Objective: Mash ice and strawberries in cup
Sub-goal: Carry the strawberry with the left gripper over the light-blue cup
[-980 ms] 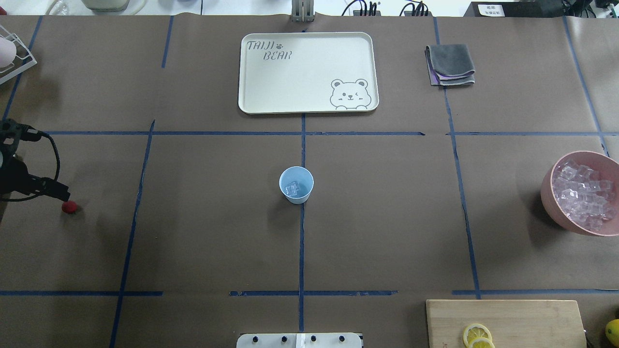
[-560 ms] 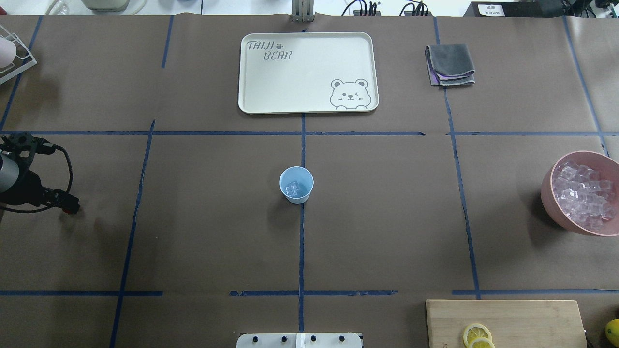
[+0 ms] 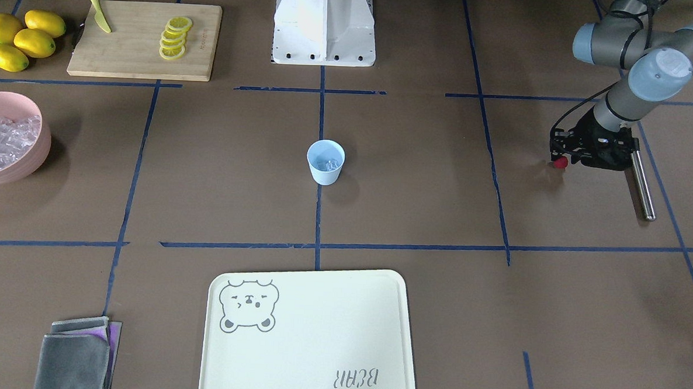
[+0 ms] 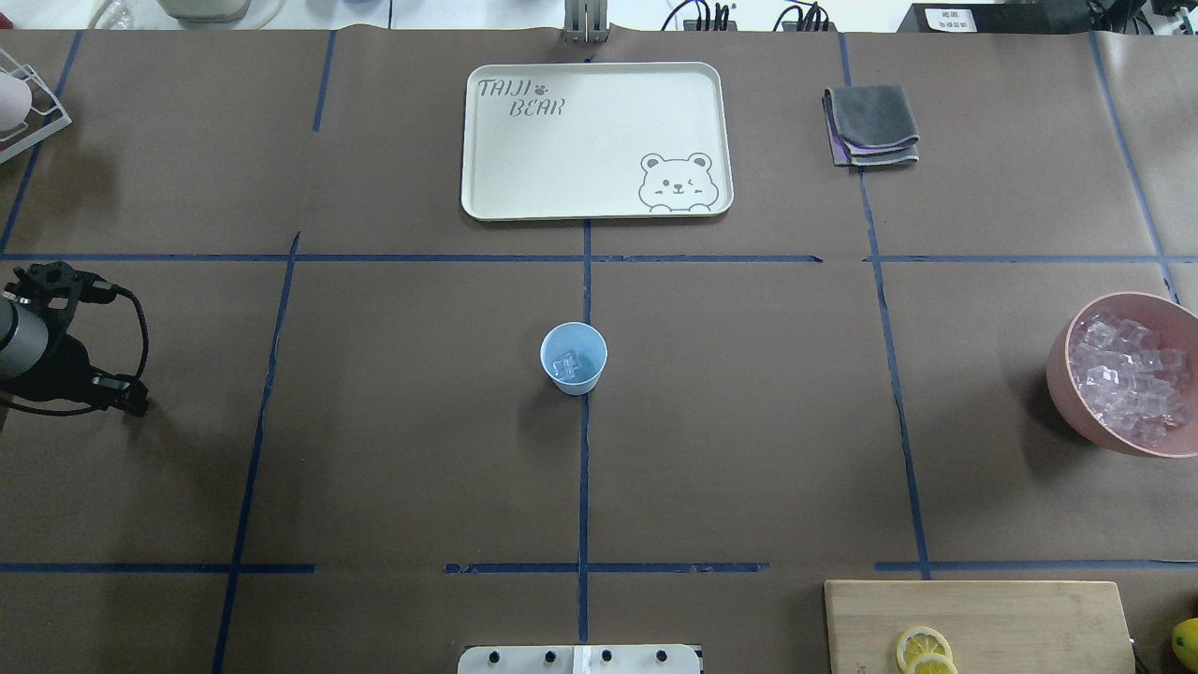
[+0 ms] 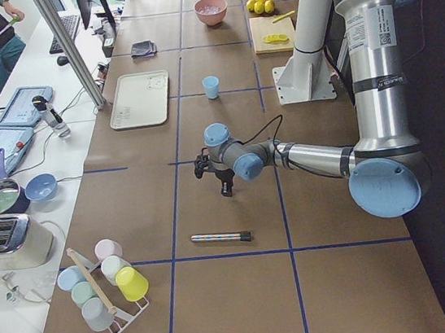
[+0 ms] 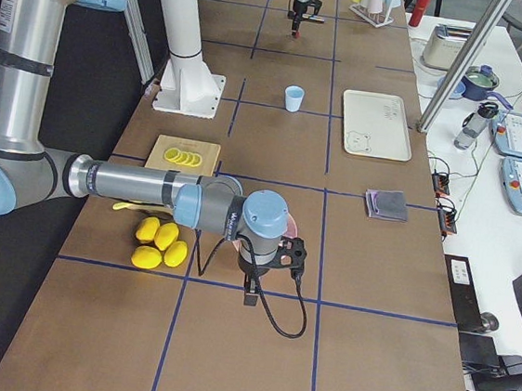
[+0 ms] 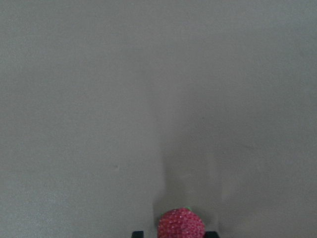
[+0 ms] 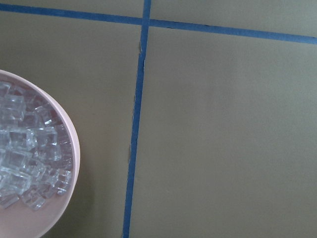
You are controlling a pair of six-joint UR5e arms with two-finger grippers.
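The red strawberry, now still resting on the table between the closing fingers, will be released by my left gripper next to the ice cubes inside the pale-blue cup (image 3: 317,161).
The pale-blue cup (image 4: 573,358) stands mid-table with a few ice cubes (image 4: 565,365) in it; it also shows in the front view (image 3: 325,162). My left gripper (image 3: 561,162) is low over the table at the far left, closing around the small red strawberry (image 3: 560,163). The left wrist view shows the strawberry (image 7: 181,224) between the fingertips. In the overhead view the gripper (image 4: 134,405) hides it. My right gripper (image 6: 248,297) hangs beside the pink bowl (image 4: 1062,374) of ice (image 8: 22,158); I cannot tell whether it is open.
A cream tray (image 4: 599,140) and a folded grey cloth (image 4: 872,124) lie at the far side. A cutting board (image 4: 1029,608) with lemon slices is near right, lemons (image 3: 20,39) beside it. A metal rod (image 3: 641,184) lies next to the left gripper.
The left gripper moved down over the strawberry on the table and is closing around it; the berry is no longer visible from overhead. The cup and bowl have not moved.
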